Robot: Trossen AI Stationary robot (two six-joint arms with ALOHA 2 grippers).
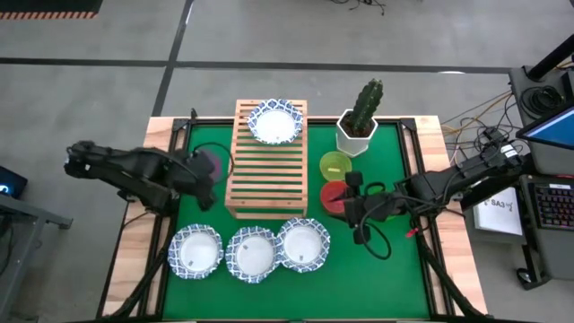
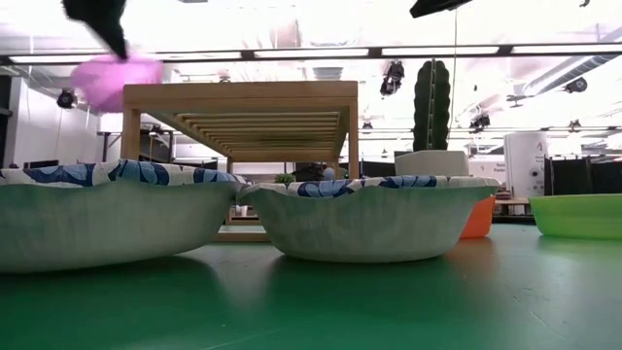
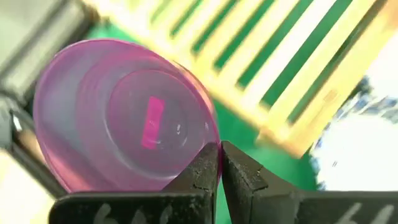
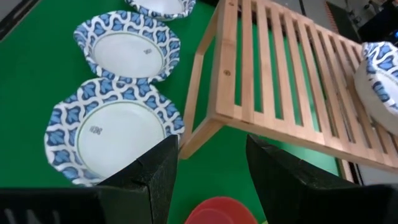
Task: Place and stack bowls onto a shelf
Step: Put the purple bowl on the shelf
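Observation:
Next, my left gripper lets go of the purple bowl on the bare middle slats of the wooden shelf (image 1: 264, 170), before the white bowl.
My left gripper (image 1: 204, 177) is shut on a small purple bowl (image 3: 118, 118), held in the air by the left side of the wooden slatted shelf (image 1: 267, 160). One white bowl with a blue patterned rim (image 1: 274, 121) sits on the shelf's far end. Three more white bowls (image 1: 195, 251) (image 1: 253, 254) (image 1: 303, 244) rest in a row on the green mat near the front edge. My right gripper (image 4: 211, 174) hangs open above a red bowl (image 1: 336, 196), right of the shelf, touching nothing. A yellow-green bowl (image 1: 335, 165) sits just beyond the red one. My left gripper pinches the purple bowl's rim (image 3: 210, 144) between its two shut fingers (image 3: 242, 174), one wall layer. The fingers slant downward from the table's left side. The bowl is lifted clear of the mat (image 2: 117, 76) and tilted, with its hollow facing the wrist camera.
A cactus in a white pot (image 1: 359, 126) stands at the far right of the mat, beside the shelf's far end. The shelf's near slats (image 4: 280, 81) are bare. Bare green mat (image 1: 386, 269) lies at the near right.

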